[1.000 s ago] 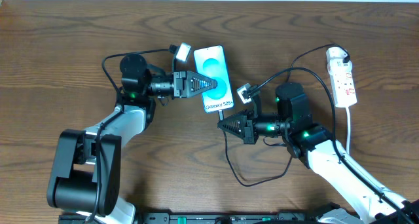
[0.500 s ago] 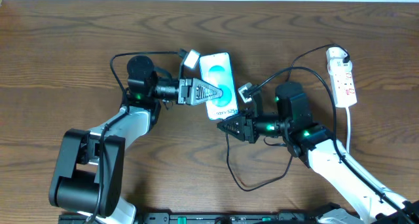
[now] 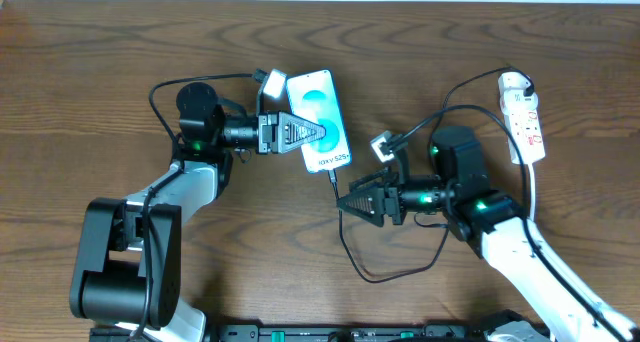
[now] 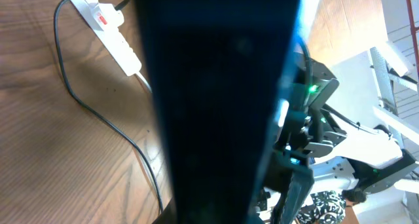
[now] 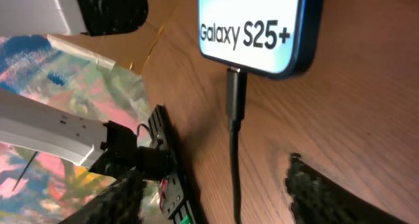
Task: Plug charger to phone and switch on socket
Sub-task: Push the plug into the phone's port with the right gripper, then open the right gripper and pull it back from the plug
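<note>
The charger's connector sits shallow with its silver tip showing at the phone's bottom edge, so the robot's right gripper should grip the connector's black body (image 5: 236, 96) and push it all the way in.
The phone (image 3: 322, 107) is held tilted above the table, screen lit, and my left gripper (image 3: 320, 132) is shut on its lower half. In the left wrist view the phone's dark back (image 4: 216, 106) fills the middle and hides the jaws. The charger's connector (image 5: 236, 86) sits in the phone's bottom edge (image 5: 262, 34). Its thin black cable (image 3: 345, 247) loops down and round to the socket (image 3: 527, 122) at the far right. My right gripper (image 3: 348, 204) stands open just below the phone, and the cable (image 5: 234, 171) runs free between its fingers (image 5: 327, 191).
The socket's thick white cord (image 3: 535, 197) runs down the right side beside my right arm. A white plug (image 4: 124, 1) sits in the socket beside a red switch (image 4: 101, 18). The cable's loop (image 3: 385, 275) lies near the front edge.
My right gripper has opened and drawn back from the connector, which stays in the phone. The left gripper swung the phone right, then back left.
</note>
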You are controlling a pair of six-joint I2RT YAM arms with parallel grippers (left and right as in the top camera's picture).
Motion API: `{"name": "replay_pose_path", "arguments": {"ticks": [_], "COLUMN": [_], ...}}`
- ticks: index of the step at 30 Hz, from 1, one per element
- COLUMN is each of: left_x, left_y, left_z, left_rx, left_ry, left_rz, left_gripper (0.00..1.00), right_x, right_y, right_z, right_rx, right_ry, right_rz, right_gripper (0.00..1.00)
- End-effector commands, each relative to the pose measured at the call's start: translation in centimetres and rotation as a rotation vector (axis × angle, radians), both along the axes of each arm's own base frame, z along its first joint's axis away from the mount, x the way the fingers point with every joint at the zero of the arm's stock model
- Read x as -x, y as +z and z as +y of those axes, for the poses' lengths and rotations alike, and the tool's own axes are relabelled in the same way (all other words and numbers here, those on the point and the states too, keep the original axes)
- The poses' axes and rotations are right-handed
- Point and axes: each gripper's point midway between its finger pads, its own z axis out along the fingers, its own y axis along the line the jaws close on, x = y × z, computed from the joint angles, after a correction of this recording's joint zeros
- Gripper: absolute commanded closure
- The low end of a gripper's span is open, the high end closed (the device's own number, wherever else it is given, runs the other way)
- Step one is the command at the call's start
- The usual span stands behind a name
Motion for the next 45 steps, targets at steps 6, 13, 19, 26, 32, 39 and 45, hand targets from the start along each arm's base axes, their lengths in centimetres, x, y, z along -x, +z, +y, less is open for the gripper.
{"name": "replay_pose_path", "arguments": {"ticks": [6, 13, 19, 26, 32, 39, 45], "left_x": [0.0, 0.0, 0.0, 0.0, 0.0, 0.1, 1.0], "left_y": [0.1, 0.1, 0.1, 0.1, 0.1, 0.0, 0.0], "left_z": [0.2, 0.2, 0.2, 0.2, 0.2, 0.2, 0.2], "left_rx": [0.001, 0.002, 0.002, 0.001, 0.001, 0.001, 0.002], "left_ry": [0.003, 0.003, 0.004, 0.004, 0.003, 0.001, -0.051], "left_rz": [-0.028, -0.043, -0.042, -0.038, -0.037, -0.037, -0.036], "left_gripper": [0.93, 0.93, 0.92, 0.93, 0.92, 0.93, 0.92], "right_x": [-3.6, -2.5, -0.8, -0.1, -0.7, -1.0, -1.8], "right_y": [0.7, 2.4, 2.7, 0.6, -2.5, -1.5, -0.6], "right_z": [-4.2, -3.5, -0.6, 2.5, 3.9, 4.4, 4.9], "right_rx": [0.211, 0.312, 0.377, 0.458, 0.501, 0.455, 0.416], "right_ry": [-0.309, -0.386, -0.401, -0.436, -0.427, -0.445, -0.463], "right_rz": [-0.173, -0.331, -0.444, -0.485, -0.432, -0.445, -0.471], "right_gripper": [0.47, 0.45, 0.4, 0.43, 0.68, 0.98, 0.99]}}
